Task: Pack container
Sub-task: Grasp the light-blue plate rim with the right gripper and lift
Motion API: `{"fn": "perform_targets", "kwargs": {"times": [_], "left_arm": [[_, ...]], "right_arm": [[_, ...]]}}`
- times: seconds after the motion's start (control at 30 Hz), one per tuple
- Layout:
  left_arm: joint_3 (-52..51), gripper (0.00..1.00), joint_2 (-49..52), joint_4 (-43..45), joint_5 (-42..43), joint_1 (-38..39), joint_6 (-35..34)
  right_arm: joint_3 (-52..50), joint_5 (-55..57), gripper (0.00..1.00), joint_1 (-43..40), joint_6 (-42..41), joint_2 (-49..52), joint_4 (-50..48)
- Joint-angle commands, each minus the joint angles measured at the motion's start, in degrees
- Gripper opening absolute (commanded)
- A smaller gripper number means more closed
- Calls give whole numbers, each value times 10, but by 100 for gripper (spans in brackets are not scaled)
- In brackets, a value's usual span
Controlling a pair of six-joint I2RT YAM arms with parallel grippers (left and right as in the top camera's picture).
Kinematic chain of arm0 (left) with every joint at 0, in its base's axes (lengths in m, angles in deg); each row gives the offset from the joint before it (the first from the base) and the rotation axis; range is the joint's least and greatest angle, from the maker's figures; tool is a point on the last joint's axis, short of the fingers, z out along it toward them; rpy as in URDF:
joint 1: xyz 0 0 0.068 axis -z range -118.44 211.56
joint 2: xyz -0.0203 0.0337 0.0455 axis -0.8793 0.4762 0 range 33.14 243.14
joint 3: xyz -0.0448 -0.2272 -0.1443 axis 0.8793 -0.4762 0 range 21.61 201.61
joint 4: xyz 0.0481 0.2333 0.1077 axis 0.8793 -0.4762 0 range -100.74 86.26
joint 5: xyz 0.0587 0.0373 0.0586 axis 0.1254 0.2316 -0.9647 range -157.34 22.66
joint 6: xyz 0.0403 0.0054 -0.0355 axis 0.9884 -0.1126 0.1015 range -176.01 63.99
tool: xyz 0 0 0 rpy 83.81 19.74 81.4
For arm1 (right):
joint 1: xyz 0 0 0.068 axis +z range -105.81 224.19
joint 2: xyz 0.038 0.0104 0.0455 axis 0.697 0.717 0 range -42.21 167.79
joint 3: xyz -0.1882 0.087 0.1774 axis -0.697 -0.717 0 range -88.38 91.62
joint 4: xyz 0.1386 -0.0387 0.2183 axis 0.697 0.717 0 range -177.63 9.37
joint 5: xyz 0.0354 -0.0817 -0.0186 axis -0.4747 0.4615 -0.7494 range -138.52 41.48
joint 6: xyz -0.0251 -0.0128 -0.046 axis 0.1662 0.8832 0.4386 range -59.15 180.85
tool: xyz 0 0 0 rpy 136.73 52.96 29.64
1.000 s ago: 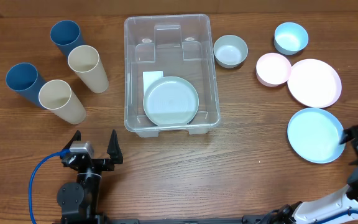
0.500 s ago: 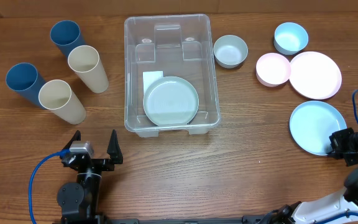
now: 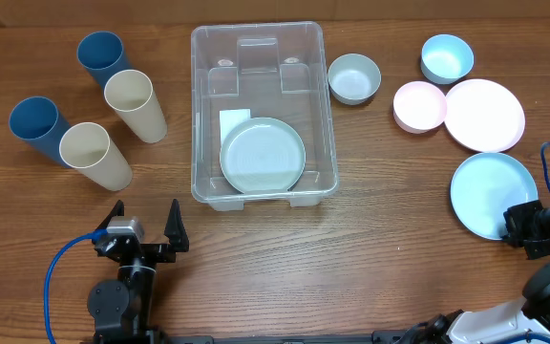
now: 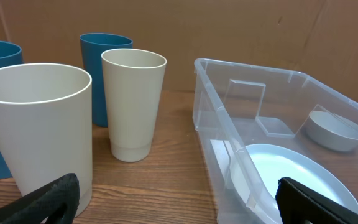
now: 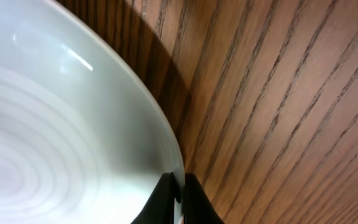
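The light blue plate will leave my right gripper atop the pale green plate (image 3: pixel 263 155) inside the clear container.
The clear container (image 3: pixel 261 57) stands at the middle of the table with a pale green plate (image 3: pixel 263 155) lying inside; its near wall (image 4: pixel 229 143) and that plate (image 4: pixel 291 180) fill the right of the left wrist view. My left gripper (image 3: pixel 144 227) rests open at the front left, with only bare wood between its fingers (image 4: pixel 48 199). At the right edge my right gripper (image 3: pixel 521 225) is shut on the rim of a light blue plate (image 3: pixel 490 191); the right wrist view shows the two fingers (image 5: pixel 194 196) pinching that rim (image 5: pixel 73 124).
Two blue cups (image 3: pixel 100 55) (image 3: pixel 34 122) and two cream cups (image 3: pixel 134 103) (image 3: pixel 94 153) stand at the left. A grey-green bowl (image 3: pixel 354 77), a blue bowl (image 3: pixel 447 57), a pink bowl (image 3: pixel 419 105) and a pink plate (image 3: pixel 485 115) lie at the right rear.
My right gripper has closed on the blue plate's rim, and the plate has shifted slightly up and to the right. The left arm has stayed still.
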Motion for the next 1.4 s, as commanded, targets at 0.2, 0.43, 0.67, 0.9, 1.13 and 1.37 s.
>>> {"fn": "perform_targets", "kwargs": {"times": [0.2, 0.43, 0.67, 0.9, 1.13, 1.37], "left_arm": [[-2, 100, -5, -1, 0, -6, -5], [-2, 100, -5, -1, 0, -6, -5], [-2, 100, -5, -1, 0, -6, -5], [-2, 100, -5, -1, 0, -6, -5], [-2, 100, -5, -1, 0, -6, -5], [-2, 100, -5, -1, 0, -6, -5]], "right_arm": [[-21, -59, 4, 102, 25, 34, 4], [-12, -5, 4, 246, 28, 33, -23], [7, 24, 4, 335, 28, 5, -48], [46, 28, 4, 346, 29, -82, -27], [117, 47, 4, 346, 42, -176, 40], [152, 26, 4, 348, 46, -245, 76]]}}
